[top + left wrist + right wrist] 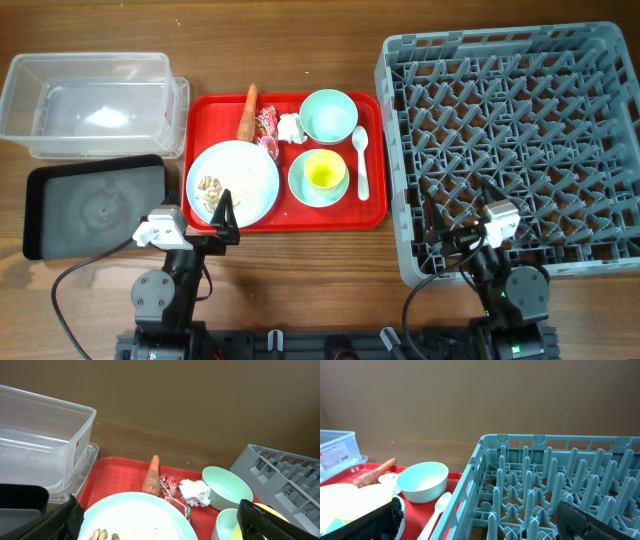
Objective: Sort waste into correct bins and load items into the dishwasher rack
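Next, I should close my left gripper on the yellow cup at the cup's rim (pixel 307 168), on the side facing the pale blue plate.
A red serving tray (pixel 375 205) holds an orange carrot (pixel 247 112), a red wrapper (pixel 266 123), a white tissue (pixel 290 128), a mint bowl (pixel 328 115), a second bowl (pixel 300 185) with a yellow cup (pixel 324 173) in it, a white spoon (pixel 361 160), and a pale blue plate (pixel 245 175) with beige scraps (pixel 212 190). The clear tub (pixel 90 105) and black tray (pixel 95 205) lie at the left. The grey rack (pixel 520 150) stands at the right. My left gripper (pixel 215 228) is open and empty at the plate's near edge (pixel 160 525). My right gripper (pixel 462 222) is open and empty over the rack's near left corner (pixel 480 520).
The clear tub sits on its lid at the back left. The rack's tall wall (pixel 470 485) stands right beside the red tray and the spoon (pixel 437 507). Bare wooden table shows between the two arms at the front.
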Robot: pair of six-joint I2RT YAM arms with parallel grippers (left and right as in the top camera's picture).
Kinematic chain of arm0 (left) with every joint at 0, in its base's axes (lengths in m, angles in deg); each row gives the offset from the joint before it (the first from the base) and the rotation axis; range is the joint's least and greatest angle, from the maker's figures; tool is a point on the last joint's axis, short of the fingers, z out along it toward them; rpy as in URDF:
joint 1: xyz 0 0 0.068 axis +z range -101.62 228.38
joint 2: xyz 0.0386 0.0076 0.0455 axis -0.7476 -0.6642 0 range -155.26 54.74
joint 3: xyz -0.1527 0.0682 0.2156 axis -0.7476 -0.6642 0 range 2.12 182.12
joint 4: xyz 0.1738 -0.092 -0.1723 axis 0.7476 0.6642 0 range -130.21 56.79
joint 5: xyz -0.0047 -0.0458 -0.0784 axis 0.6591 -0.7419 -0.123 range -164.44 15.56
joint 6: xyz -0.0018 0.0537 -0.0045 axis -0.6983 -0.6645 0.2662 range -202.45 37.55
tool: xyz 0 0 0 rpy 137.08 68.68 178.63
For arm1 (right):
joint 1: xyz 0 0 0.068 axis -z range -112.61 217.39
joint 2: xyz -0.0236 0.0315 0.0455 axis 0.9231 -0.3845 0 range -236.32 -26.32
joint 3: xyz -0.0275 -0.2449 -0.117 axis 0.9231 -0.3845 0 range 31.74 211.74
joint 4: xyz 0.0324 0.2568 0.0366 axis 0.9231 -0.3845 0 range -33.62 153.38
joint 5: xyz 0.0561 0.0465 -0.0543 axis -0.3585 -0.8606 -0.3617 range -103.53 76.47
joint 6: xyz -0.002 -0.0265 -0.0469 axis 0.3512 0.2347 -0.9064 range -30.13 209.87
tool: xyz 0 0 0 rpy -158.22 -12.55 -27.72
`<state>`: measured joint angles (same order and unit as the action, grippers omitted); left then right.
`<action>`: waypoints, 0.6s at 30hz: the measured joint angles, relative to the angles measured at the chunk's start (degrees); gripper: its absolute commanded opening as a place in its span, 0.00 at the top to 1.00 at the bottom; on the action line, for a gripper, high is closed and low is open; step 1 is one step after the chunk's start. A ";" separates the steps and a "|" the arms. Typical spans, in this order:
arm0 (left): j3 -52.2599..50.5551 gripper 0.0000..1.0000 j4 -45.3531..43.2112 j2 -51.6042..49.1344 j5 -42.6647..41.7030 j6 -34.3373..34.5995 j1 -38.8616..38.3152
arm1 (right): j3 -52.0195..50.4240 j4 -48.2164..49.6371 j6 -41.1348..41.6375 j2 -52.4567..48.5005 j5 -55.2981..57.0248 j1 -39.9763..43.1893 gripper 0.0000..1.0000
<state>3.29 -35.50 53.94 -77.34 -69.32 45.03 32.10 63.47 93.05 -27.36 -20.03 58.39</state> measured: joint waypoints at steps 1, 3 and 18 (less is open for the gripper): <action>0.00 0.00 0.00 0.00 0.00 0.00 0.00 | 0.00 0.00 0.00 0.00 0.00 0.00 0.00; 0.00 0.00 -0.02 -0.20 0.00 0.00 0.00 | 0.00 0.00 0.00 -0.02 0.02 0.00 0.00; 0.00 0.00 -1.11 -0.46 -3.52 0.00 0.00 | 0.00 0.00 0.76 -0.02 0.00 0.00 0.00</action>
<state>3.29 -36.61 53.48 -80.85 -69.32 45.03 32.10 63.47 93.81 -27.38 -20.03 58.39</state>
